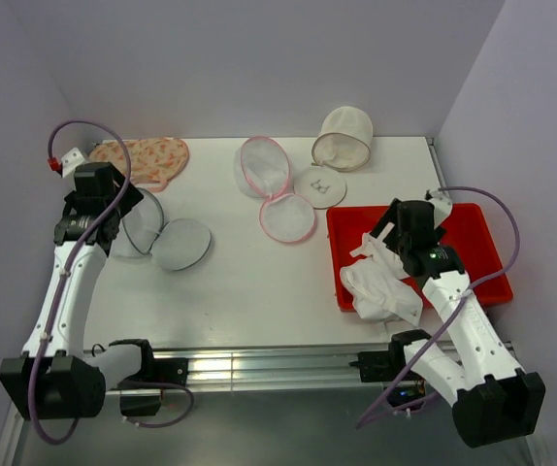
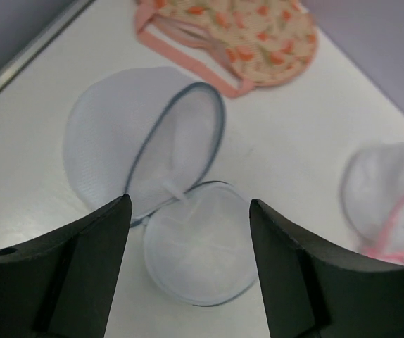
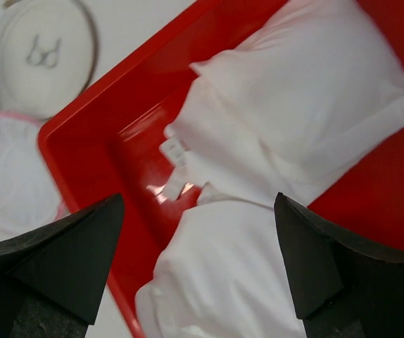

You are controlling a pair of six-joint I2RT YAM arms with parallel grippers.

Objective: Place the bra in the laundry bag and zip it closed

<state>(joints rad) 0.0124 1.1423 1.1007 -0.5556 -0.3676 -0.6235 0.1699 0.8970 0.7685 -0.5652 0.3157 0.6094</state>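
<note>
Next, my right gripper goes down to the far cup point(image 1: 393, 260) point(image 3: 307, 151) of the white bra in the red tray and closes there.
The laundry bag point(image 1: 174, 243) lies open on the left of the table, its two white mesh domes edged by a blue-grey zipper rim. My left gripper point(image 1: 123, 209) hovers over it, open and holding nothing. In the left wrist view, the bag point(image 2: 200, 250) shows between the jaws of the gripper point(image 2: 188, 204). The white bra point(image 1: 380, 289) lies crumpled in the red tray point(image 1: 482, 243) on the right. My right gripper point(image 1: 380, 241) hangs open just above the bra point(image 3: 258, 274), and nothing sits between its fingers point(image 3: 82, 239).
A pink-rimmed mesh bag point(image 1: 274, 189) lies open at the table's middle back. A peach floral bag point(image 1: 147, 155) is at the back left. A cream round bag point(image 1: 342, 136) and a flat disc point(image 1: 320, 186) sit at the back right. The tray rim point(image 3: 82, 141) is raised.
</note>
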